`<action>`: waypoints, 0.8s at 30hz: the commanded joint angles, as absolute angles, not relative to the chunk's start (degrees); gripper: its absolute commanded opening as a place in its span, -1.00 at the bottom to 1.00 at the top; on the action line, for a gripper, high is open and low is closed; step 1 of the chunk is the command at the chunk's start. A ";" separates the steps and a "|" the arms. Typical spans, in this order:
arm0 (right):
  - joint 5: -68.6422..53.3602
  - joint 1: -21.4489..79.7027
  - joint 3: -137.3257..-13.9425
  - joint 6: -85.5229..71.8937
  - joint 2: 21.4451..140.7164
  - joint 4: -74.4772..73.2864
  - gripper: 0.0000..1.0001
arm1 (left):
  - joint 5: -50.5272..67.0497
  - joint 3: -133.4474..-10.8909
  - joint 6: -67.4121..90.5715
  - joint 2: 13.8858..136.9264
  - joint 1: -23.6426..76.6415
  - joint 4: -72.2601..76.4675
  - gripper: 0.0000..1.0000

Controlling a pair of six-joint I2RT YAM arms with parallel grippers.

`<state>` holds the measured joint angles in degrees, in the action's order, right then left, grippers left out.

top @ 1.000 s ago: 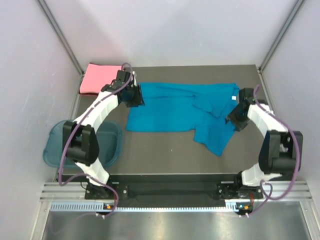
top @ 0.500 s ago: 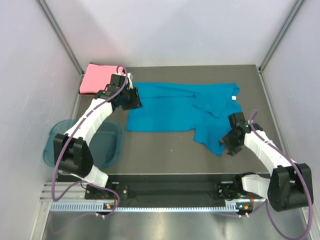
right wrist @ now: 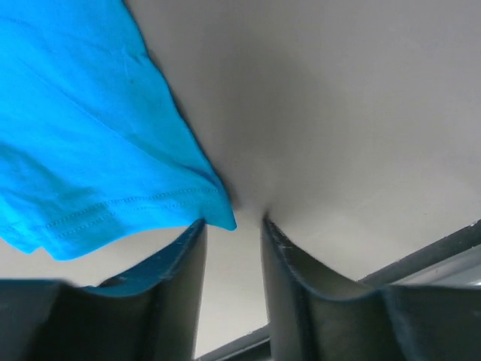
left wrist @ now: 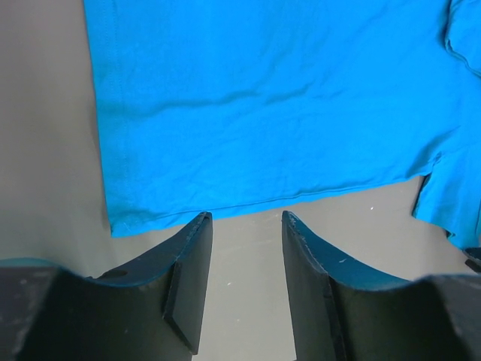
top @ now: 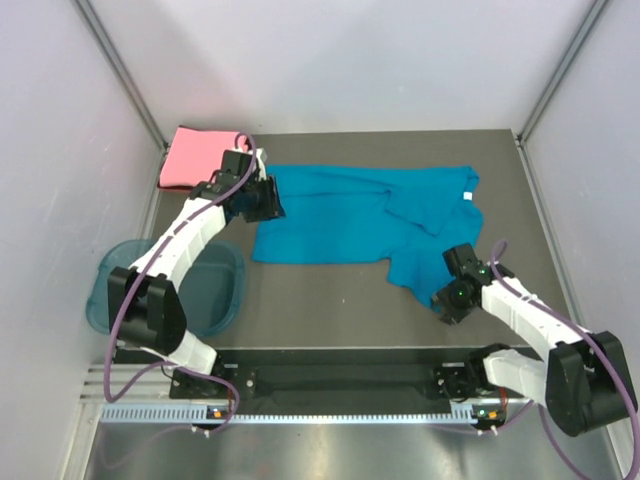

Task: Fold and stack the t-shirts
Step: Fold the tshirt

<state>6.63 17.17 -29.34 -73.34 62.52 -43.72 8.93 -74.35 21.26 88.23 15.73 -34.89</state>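
I need to close my left gripper on the near hem corner [top: 256, 260] [left wrist: 116, 232] of the teal-blue t-shirt, the corner nearest the translucent blue tub.
The teal-blue t-shirt [top: 350, 215] lies spread across the table, partly folded over itself at the right, with its white neck label [top: 468, 196] at the back right. The salmon-pink t-shirt [top: 195, 158] lies folded in the back left corner. My left gripper [top: 270, 200] hovers open at the teal shirt's left edge; in the left wrist view the left gripper [left wrist: 246, 218] has bare table between its fingers, just short of the hem [left wrist: 248, 203]. My right gripper [top: 445, 300] is open at the shirt's near right corner [right wrist: 224, 218], which touches the tip of one finger [right wrist: 192, 248].
A translucent blue tub [top: 165, 285] sits at the table's left edge beside the left arm. The black rail [top: 340, 375] runs along the near edge, close to the right gripper. Grey walls enclose the table at the back and sides.
My right arm has swung from the shirt's back right, near the collar, down to its near right corner, and its jaws have narrowed. The left gripper shifted slightly along the left edge.
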 commanded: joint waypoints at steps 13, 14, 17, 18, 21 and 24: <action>11.78 18.19 -29.36 -75.67 63.89 -38.68 -0.29 | 7.47 -68.55 21.18 85.61 15.56 -32.70 -0.07; 11.34 18.28 -29.09 -75.76 63.98 -38.41 -0.31 | 7.56 -68.38 21.27 85.52 15.56 -32.61 -0.07; 11.60 18.19 -28.57 -76.11 63.46 -37.97 -0.55 | 7.38 -67.51 21.80 85.08 15.56 -32.61 -0.09; 11.95 18.28 -28.65 -76.20 62.93 -38.14 -0.93 | 7.30 -67.15 21.97 84.73 15.56 -32.35 -0.10; 13.88 18.19 -30.58 -75.50 60.30 -40.16 -1.00 | 5.20 -66.62 21.54 84.03 15.64 -32.96 -0.10; 15.82 18.19 -34.53 -73.83 58.01 -41.83 -1.00 | 1.76 -67.50 20.39 84.46 15.64 -35.67 -0.10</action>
<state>12.49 17.52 -29.74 -75.07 60.51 -40.80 5.69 -66.85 21.23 86.39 15.73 -34.81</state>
